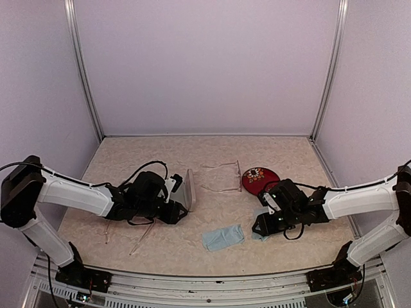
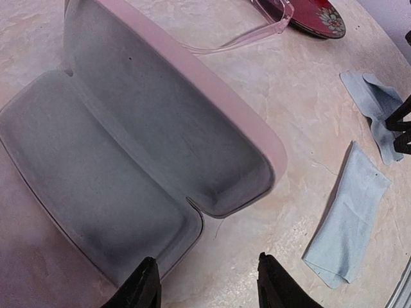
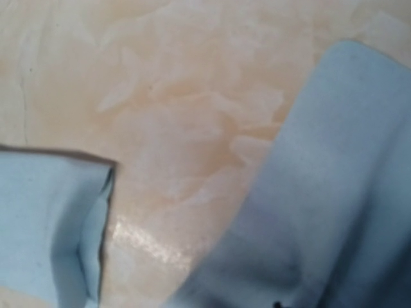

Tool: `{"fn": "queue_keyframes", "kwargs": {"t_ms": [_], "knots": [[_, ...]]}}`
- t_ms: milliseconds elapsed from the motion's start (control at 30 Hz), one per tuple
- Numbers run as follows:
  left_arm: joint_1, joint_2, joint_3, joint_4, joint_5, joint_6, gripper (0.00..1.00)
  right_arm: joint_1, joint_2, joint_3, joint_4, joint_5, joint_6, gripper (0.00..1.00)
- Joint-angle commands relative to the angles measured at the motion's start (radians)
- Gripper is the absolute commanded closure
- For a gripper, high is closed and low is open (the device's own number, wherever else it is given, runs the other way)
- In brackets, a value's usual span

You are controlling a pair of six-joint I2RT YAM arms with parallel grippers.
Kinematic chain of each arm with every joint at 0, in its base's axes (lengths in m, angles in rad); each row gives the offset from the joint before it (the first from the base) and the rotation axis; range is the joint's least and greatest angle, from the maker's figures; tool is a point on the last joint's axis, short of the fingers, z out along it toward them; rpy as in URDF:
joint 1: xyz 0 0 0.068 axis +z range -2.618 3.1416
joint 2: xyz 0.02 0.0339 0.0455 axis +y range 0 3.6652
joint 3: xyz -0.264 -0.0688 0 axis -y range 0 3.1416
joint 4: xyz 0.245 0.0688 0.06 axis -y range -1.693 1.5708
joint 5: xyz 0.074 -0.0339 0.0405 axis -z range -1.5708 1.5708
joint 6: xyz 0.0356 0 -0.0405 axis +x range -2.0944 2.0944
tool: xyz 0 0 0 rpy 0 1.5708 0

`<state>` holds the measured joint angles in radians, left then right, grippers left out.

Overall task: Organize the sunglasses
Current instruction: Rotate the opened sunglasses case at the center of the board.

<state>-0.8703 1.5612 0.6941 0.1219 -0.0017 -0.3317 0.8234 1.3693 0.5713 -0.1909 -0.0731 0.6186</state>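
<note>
The robot's left hand should close on the corner (image 1: 204, 235) (image 2: 306, 257) closest to the pink case, on the light-blue cloth that lies flat between the robot's arms.
A translucent pink pair of sunglasses (image 1: 239, 178) lies unfolded mid-table; its frame shows at the top of the left wrist view (image 2: 273, 25). A pale clear pair with long slim arms (image 1: 142, 237) lies near the front left, partly hidden under my left arm. My left gripper (image 1: 182, 210) is open and empty (image 2: 209, 282), low over the table at the near corner of an open pink case with a grey lining (image 2: 128, 147). My right gripper (image 1: 260, 224) is down on a light-blue cloth (image 3: 334, 179). Its fingers do not show in its own view.
The open case (image 1: 187, 189) stands beside the left gripper. A red oval thing with a flower pattern (image 1: 260, 179) lies right of the pink pair. A second light-blue cloth (image 1: 223, 237) lies between the arms, also in the left wrist view (image 2: 350, 221). Walls enclose three sides.
</note>
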Motion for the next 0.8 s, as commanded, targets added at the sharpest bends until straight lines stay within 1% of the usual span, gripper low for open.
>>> {"fn": "queue_keyframes", "kwargs": {"t_ms": [0, 200, 400, 767], "knots": [[0.015, 0.043, 0.003, 0.068, 0.074, 0.027, 0.49, -0.008, 0.013, 0.012, 0.015, -0.012, -0.006, 0.56], [0.030, 0.106, 0.020, 0.073, 0.061, 0.036, 0.48, -0.008, 0.008, 0.012, 0.015, -0.013, -0.006, 0.55], [0.030, 0.113, 0.025, 0.073, 0.026, 0.047, 0.48, -0.007, -0.001, 0.001, 0.033, -0.020, 0.000, 0.55], [0.015, 0.143, 0.019, 0.080, 0.069, 0.042, 0.47, -0.008, 0.005, -0.013, 0.048, -0.023, 0.004, 0.55]]}}
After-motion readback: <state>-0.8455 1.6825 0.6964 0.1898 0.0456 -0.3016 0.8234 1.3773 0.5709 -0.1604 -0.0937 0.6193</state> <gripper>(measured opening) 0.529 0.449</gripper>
